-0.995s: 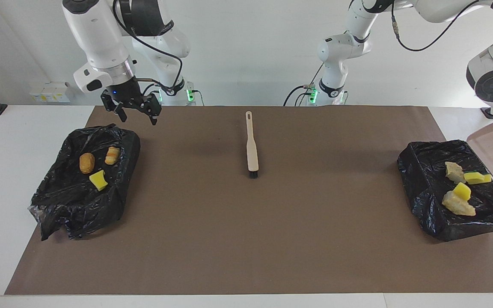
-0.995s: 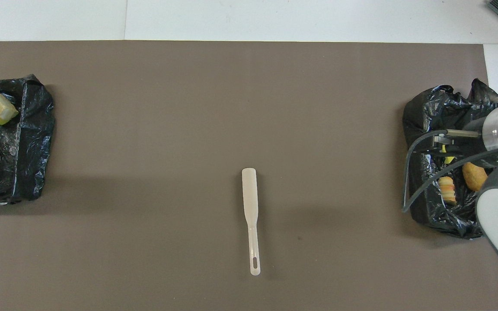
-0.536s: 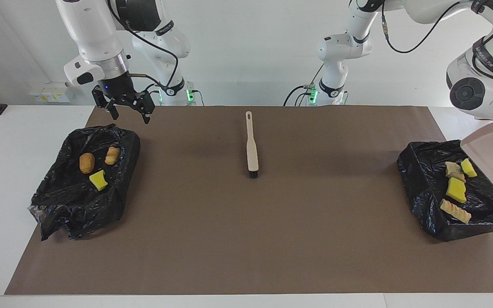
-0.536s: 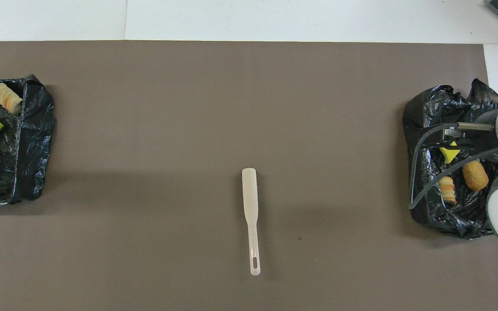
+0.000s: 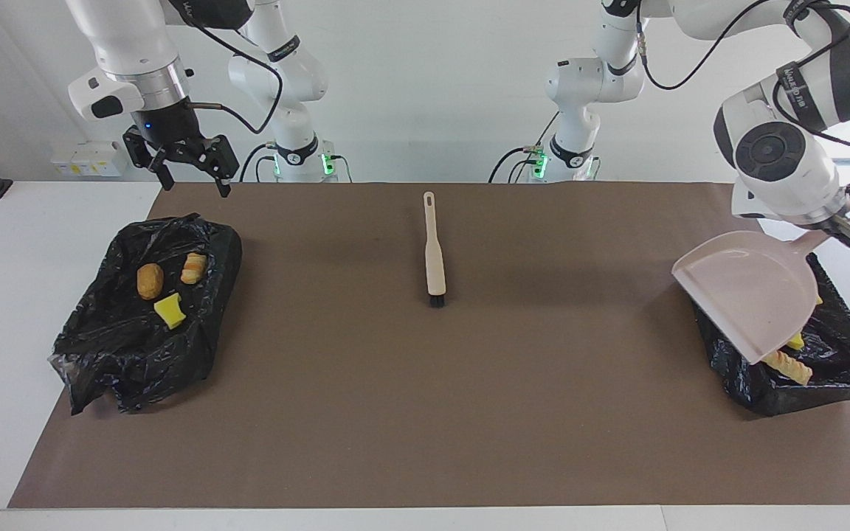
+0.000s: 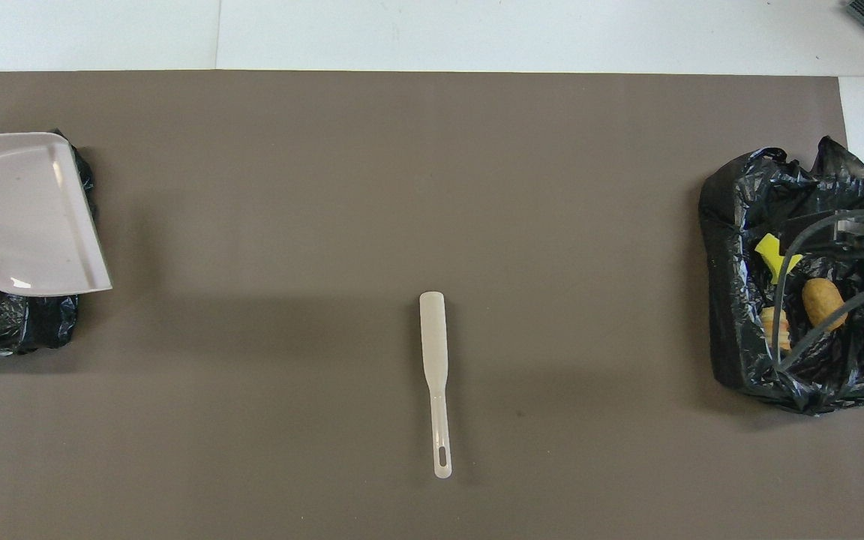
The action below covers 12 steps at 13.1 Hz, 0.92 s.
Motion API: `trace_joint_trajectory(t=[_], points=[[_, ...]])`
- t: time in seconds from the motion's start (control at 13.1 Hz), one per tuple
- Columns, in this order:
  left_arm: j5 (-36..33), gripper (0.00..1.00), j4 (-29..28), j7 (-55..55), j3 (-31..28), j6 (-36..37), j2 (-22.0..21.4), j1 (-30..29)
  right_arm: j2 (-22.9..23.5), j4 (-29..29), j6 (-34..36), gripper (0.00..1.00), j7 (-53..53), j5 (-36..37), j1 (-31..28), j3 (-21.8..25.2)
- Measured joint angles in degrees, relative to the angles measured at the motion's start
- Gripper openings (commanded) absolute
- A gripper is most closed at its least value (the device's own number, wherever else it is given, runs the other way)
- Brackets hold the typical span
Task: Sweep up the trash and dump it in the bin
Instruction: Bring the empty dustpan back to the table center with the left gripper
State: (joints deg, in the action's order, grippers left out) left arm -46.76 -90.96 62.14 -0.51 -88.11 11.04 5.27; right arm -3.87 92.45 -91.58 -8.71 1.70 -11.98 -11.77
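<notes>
The robot's left gripper will release the beige dustpan on the brown mat (image 6: 427,175) just past the bristles of the beige hand brush.
My left gripper (image 5: 848,223) is shut on the handle of the beige dustpan (image 5: 751,296), which hangs tilted over the black-lined bin (image 5: 838,380) at the left arm's end. Under the pan's lip a yellow sponge scrap (image 5: 795,342) and a tan bread chunk (image 5: 788,363) peek out; the rest of that bin's trash is hidden. The other bin (image 5: 130,354) holds a brown chunk (image 5: 150,281), an orange striped piece (image 5: 193,268) and a yellow sponge (image 5: 170,310). My right gripper (image 5: 194,184) hangs open and empty, high over the table edge beside that bin.
The beige hand brush (image 5: 434,251) lies on the brown mat (image 5: 425,413) at the middle of the table, bristles away from the robots. From overhead the dustpan (image 6: 27,217) covers most of its bin (image 6: 19,337). White table shows around the mat.
The left arm has swung the dustpan in over its bin, covering most of the trash that had settled there. The right gripper has risen and drifted toward its end of the table.
</notes>
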Motion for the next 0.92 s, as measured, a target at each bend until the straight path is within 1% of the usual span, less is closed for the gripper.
trace_joint_trajectory(t=[0.08, 0.23, 0.31, 0.38, 0.69, 0.77, 0.92], points=[[4.3, 0.0, 0.0, -5.3, 0.1, 1.7, -0.1, 2.5, 0.0, 0.0, 1.0, 1.0, 0.1, 0.0, 0.8, 1.6], [12.5, 0.0, 0.0, -16.5, 0.2, 4.0, -0.4, 6.6, 0.0, 0.0, 2.0, 1.0, 1.5, -0.1, 6.0, 8.5], [16.0, 0.0, 0.0, -21.5, 0.2, 4.6, -0.5, 8.3, 0.0, 0.0, 2.1, 1.0, 2.9, -0.1, 7.8, 11.0], [19.5, 0.0, 0.0, -26.4, 0.2, 4.8, -0.6, 9.8, 0.0, 0.0, 2.2, 1.0, 4.0, -0.1, 8.6, 12.1], [32.7, 0.0, -0.4, -49.4, 0.4, 4.6, 0.0, 16.2, -0.4, 0.7, 3.0, 1.0, 4.3, -1.7, 9.3, 12.3], [35.8, 0.0, -0.5, -55.3, 0.5, 3.6, 0.9, 18.2, -0.6, 1.0, 3.0, 1.0, 4.3, -2.3, 9.3, 12.3], [42.2, 0.0, -0.4, -66.1, 0.5, -1.7, 2.9, 20.9, -0.9, 1.4, 3.0, 1.0, 4.3, -2.6, 9.3, 12.4]])
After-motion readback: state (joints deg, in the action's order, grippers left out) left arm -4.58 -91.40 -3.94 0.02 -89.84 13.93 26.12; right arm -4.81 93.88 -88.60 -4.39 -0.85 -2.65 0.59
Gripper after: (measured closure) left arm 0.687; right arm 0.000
